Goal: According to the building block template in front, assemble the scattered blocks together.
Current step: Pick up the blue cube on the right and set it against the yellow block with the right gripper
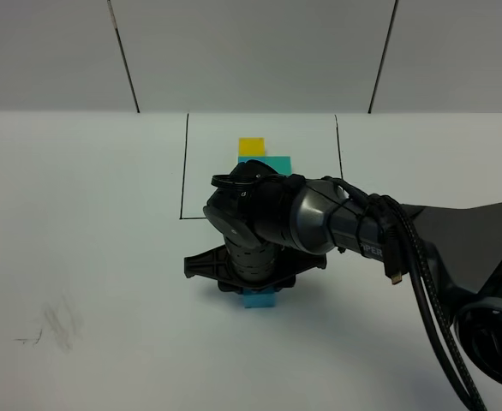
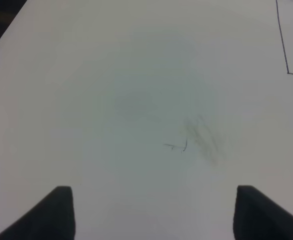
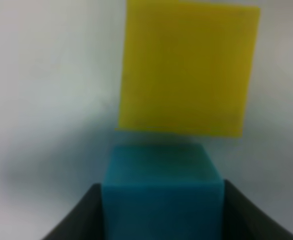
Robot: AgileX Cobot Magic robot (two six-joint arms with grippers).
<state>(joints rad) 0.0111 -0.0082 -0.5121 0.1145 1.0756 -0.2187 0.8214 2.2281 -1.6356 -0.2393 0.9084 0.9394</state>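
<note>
My right gripper will let go of the cyan-blue cube against the near side of the loose yellow cube [image 1: 271,278].
The building block template [image 1: 253,147] lies at the back inside a thin black frame; its yellow and cyan-blue cubes show, and the rest is behind my right arm. My right gripper [image 1: 255,278] reaches across the middle, pointing down. It is shut on the cyan-blue cube [image 1: 259,299], which looks darker in the right wrist view [image 3: 161,190], low at the table. The loose yellow cube [image 3: 186,70] lies just beyond it, a small gap apart. The loose teal-green cube is hidden. My left gripper [image 2: 151,215] is open and empty over bare table.
The black frame line [image 1: 183,171] runs just behind the right gripper, and its corner shows in the left wrist view [image 2: 287,73]. Grey scuff marks [image 1: 54,330] lie on the white table at the front left. The right arm's cables [image 1: 422,282] hang at the right.
</note>
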